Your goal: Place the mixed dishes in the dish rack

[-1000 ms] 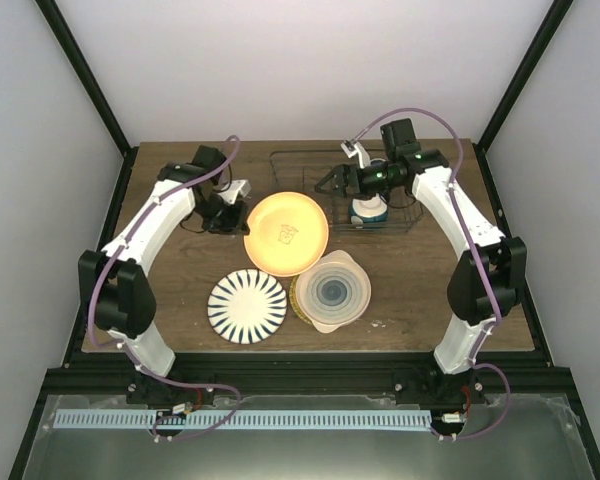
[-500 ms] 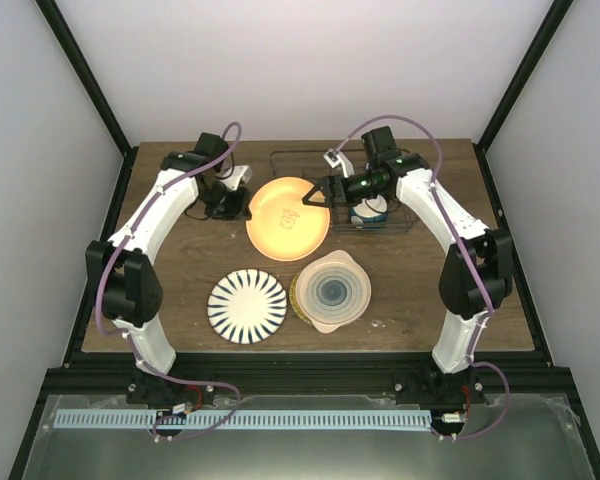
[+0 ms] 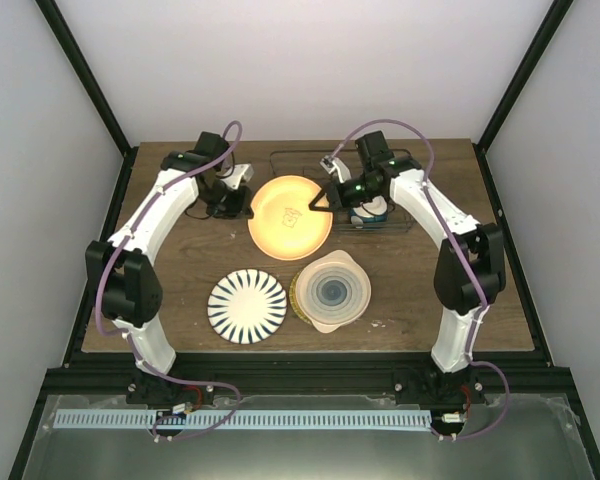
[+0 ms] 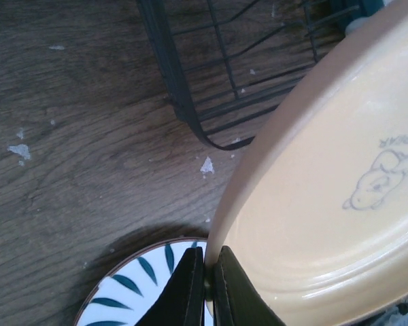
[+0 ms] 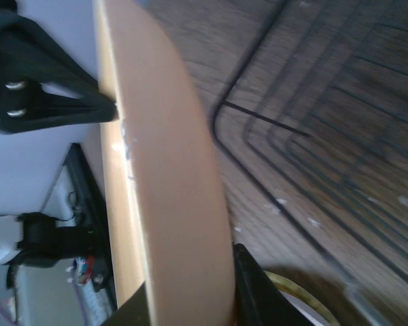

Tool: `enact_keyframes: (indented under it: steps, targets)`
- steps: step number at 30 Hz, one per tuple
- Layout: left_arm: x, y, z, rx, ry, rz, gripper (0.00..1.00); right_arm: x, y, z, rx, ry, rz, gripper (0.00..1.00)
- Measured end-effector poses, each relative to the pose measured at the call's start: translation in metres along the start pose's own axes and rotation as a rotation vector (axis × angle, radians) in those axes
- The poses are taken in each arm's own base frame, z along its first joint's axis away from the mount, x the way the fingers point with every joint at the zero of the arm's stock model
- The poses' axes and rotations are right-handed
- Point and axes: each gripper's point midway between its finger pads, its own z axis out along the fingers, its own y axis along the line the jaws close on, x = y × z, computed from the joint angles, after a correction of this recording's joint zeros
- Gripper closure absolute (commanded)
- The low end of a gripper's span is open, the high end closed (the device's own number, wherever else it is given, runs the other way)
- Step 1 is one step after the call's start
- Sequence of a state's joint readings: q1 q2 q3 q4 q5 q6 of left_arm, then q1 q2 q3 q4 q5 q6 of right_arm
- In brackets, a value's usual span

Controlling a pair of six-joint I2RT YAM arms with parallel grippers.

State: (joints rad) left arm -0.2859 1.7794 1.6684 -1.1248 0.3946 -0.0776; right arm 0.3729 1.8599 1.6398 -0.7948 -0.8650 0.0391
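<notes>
Next, I let go of the orange-yellow plate with my right gripper in the wire dish rack's back half (image 3: 318,178), diagonally behind the white-and-blue bowl.
The orange-yellow plate (image 3: 290,217) hangs tilted above the front left part of the wire dish rack (image 3: 400,222), held from both sides. My left gripper (image 3: 244,204) is shut on its left rim; in the left wrist view the gripper (image 4: 209,285) pinches the rim of the plate (image 4: 340,204). My right gripper (image 3: 324,200) is shut on the opposite rim; its wrist view shows the plate (image 5: 170,190) edge-on between the gripper's (image 5: 190,302) fingers. A small white-and-blue bowl (image 3: 373,210) sits inside the rack. The cream plate with grey-blue rings (image 3: 330,290) lies flat in front.
A white plate with dark leaf stripes (image 3: 247,306) lies on the table left of the cream plate, below the held plate. The rack's near corner (image 4: 211,129) is close to the plate's edge. Dark frame posts run along both table sides.
My right gripper swung left from over the rack to the orange-yellow plate's right rim and shut on it. The left gripper carried the plate slightly back, toward the rack.
</notes>
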Motion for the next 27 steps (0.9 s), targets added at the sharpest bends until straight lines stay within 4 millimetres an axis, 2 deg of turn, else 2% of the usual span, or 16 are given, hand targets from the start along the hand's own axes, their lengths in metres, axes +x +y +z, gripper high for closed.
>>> enact_keyframes:
  steps: [1,3,7,12,14,16,18,21,24,27]
  targets:
    - [0.0,0.0,0.0,-0.001,0.002,0.0,1.0,0.001,-0.005,0.001,0.017,0.002,0.012,0.99]
    - [0.001,-0.003,-0.002,0.014,0.004,-0.001,1.0,0.003,-0.021,0.002,0.072,0.01,0.036,0.99]
    - [0.0,-0.002,-0.001,0.006,0.005,-0.001,1.0,0.002,-0.023,0.004,0.069,0.011,0.031,0.99]
    - [-0.007,-0.003,-0.003,0.005,-0.022,0.0,0.65,-0.012,-0.019,-0.003,0.094,-0.005,-0.017,0.99]
    - [-0.013,-0.004,-0.005,0.003,-0.04,0.004,0.49,-0.03,-0.013,-0.008,0.104,-0.034,-0.071,0.99]
    - [-0.017,-0.005,-0.008,0.0,-0.052,0.004,0.26,-0.052,-0.005,-0.016,0.115,-0.078,-0.138,0.99]
    - [-0.023,-0.006,-0.011,-0.003,-0.073,0.01,0.12,-0.07,0.0,-0.025,0.147,-0.12,-0.202,0.99]
    - [-0.031,-0.005,-0.018,-0.015,-0.104,0.016,0.01,-0.09,0.0,-0.036,0.209,-0.173,-0.294,0.99]
    - [-0.034,-0.002,-0.021,-0.029,-0.115,0.008,0.0,-0.106,-0.009,-0.044,0.306,-0.213,-0.398,0.99]
    - [-0.037,0.003,-0.026,-0.042,-0.126,-0.009,0.0,-0.118,-0.027,-0.05,0.433,-0.241,-0.526,0.99]
